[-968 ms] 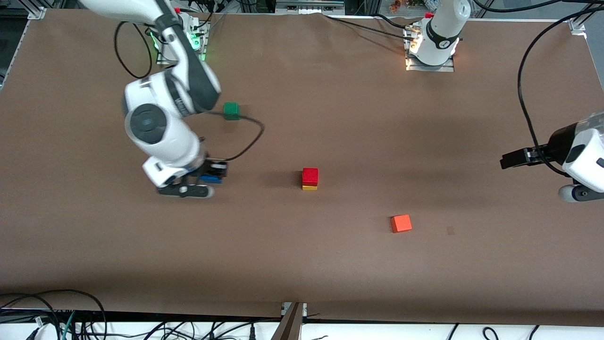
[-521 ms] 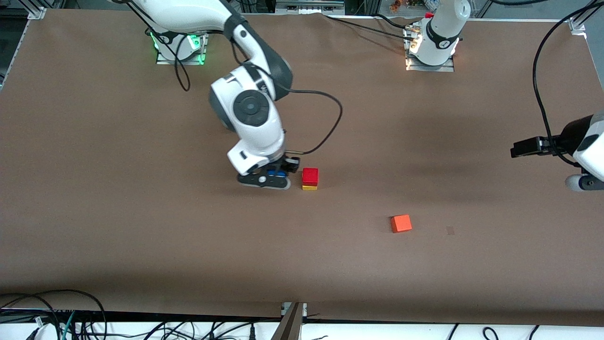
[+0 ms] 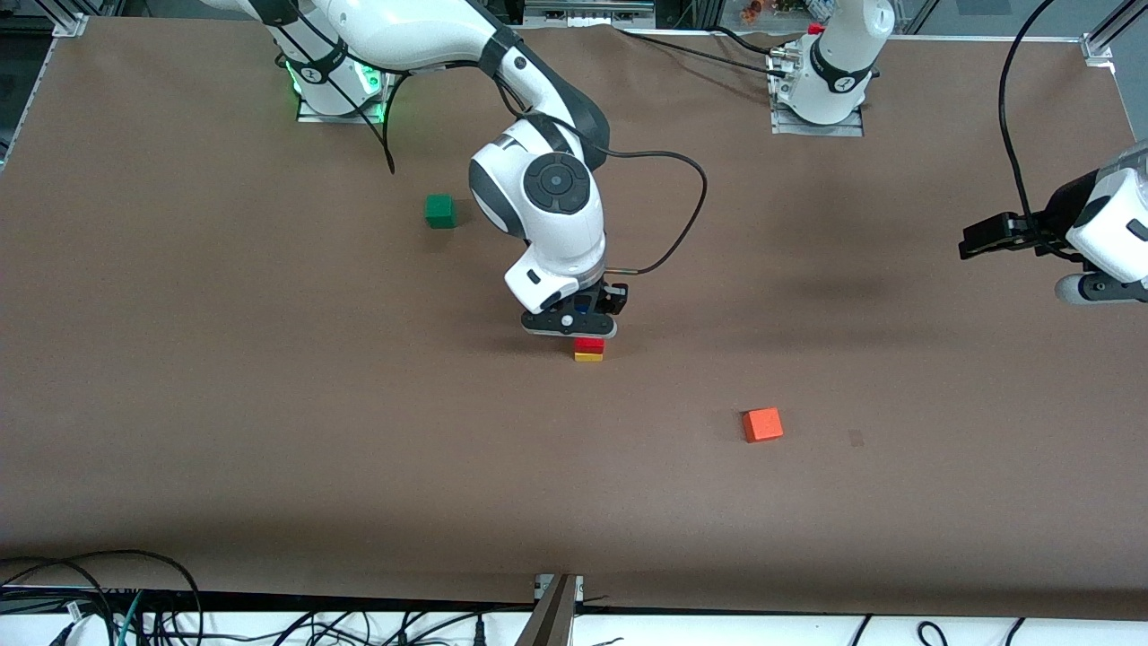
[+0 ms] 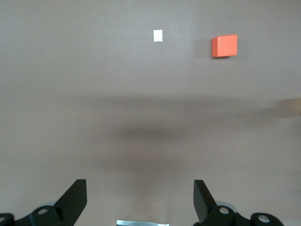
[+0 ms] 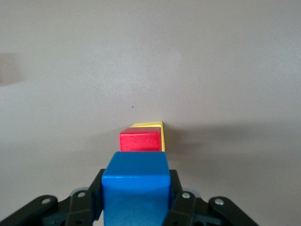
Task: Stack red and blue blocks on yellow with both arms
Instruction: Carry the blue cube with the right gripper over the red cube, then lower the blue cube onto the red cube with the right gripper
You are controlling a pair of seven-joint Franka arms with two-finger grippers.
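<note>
The robot's right gripper should set the blue block down on top of the red block (image 3: 589, 327) (image 5: 141, 149), so that it becomes the highest piece of the stack. The blue block now hangs just over the stack.
The red block (image 3: 589, 344) sits on the yellow cube (image 3: 588, 357) near the middle of the table. My right gripper (image 3: 574, 325) hangs just over this stack, shut on the blue block (image 5: 135, 188); only a sliver of blue shows in the front view. In the right wrist view the red block (image 5: 139, 140) and the yellow cube (image 5: 157, 129) lie just past the held blue block. My left gripper (image 3: 973, 240) is open and empty, up in the air over the left arm's end of the table; its fingertips (image 4: 75, 197) stand wide apart.
An orange cube (image 3: 762, 424) lies nearer the front camera than the stack, toward the left arm's end; it also shows in the left wrist view (image 4: 224, 45). A green cube (image 3: 439, 211) lies farther from the camera, toward the right arm's end. A cable loops beside the right wrist.
My right gripper has carried the blue block from the right arm's end of the table to just over the red-on-yellow stack. The left arm has moved slightly away from the front camera.
</note>
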